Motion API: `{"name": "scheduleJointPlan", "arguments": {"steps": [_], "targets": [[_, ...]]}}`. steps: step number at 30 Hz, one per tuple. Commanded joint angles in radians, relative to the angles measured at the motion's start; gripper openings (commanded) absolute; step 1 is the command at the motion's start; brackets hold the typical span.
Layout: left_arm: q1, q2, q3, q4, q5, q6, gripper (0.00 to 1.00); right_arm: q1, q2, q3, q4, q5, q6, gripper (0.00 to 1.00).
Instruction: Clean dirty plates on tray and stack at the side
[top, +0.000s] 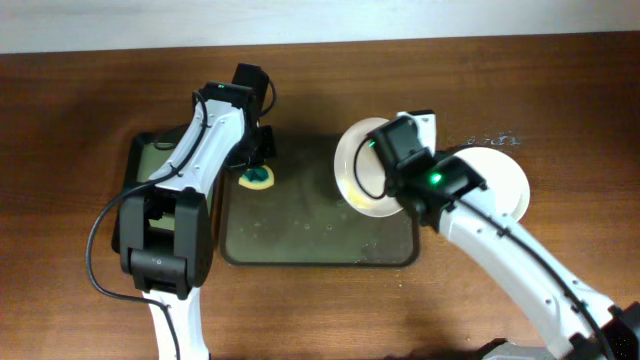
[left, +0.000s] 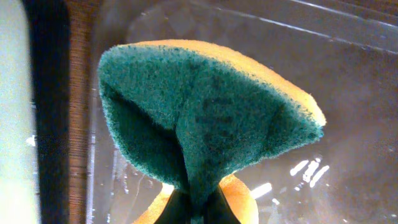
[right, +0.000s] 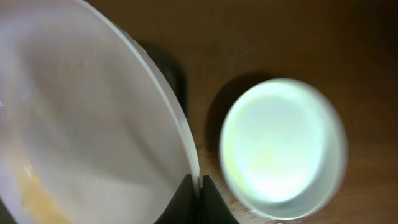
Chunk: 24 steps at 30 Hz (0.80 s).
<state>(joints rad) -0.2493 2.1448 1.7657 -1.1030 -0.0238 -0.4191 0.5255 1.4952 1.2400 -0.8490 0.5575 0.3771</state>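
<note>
The robot's left gripper needs to release the green and yellow sponge inside the smaller black tray (top: 190, 194), near that tray's side by the brown tray.
My right gripper (top: 392, 190) is shut on the rim of a white plate (top: 362, 170) and holds it tilted over the right end of the dark brown tray (top: 320, 235). In the right wrist view the jaws (right: 199, 186) pinch the plate's edge (right: 93, 124); a yellowish smear shows low on its face. A second white plate (top: 503, 180) lies on the table to the right of the tray and also shows in the right wrist view (right: 283, 146). My left gripper (top: 255, 165) is shut on a green and yellow sponge (top: 257, 179), seen folded in the left wrist view (left: 205, 118), at the tray's upper left.
A smaller black tray with greenish inside (top: 150, 165) lies left of the brown tray, mostly under my left arm. The brown tray's surface (left: 348, 93) looks wet with small specks. Wooden table (top: 80, 100) surrounds everything.
</note>
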Motion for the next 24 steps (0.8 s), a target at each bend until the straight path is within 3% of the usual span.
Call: {"name": "scheduleJointPlan", "arguments": {"steps": [1,5,8,18,24], "targets": [[-0.017,-0.042,0.02,-0.001,0.029,0.01,0.0,0.154,-0.031,0.021,-0.001,0.464,-0.006,0.04],[-0.031,-0.042,0.02,-0.001,0.033,0.025,0.0,0.325,-0.03,0.021,0.0,0.824,-0.006,0.04],[-0.032,-0.042,0.02,-0.001,0.032,0.024,0.0,0.381,-0.03,0.021,-0.001,0.945,-0.006,0.04],[-0.032,-0.042,0.02,0.002,0.032,0.024,0.0,0.389,-0.03,0.021,-0.001,0.922,-0.006,0.04],[-0.033,-0.042,0.02,0.002,0.032,0.024,0.0,0.376,-0.03,0.02,-0.034,0.63,0.04,0.04]]}}
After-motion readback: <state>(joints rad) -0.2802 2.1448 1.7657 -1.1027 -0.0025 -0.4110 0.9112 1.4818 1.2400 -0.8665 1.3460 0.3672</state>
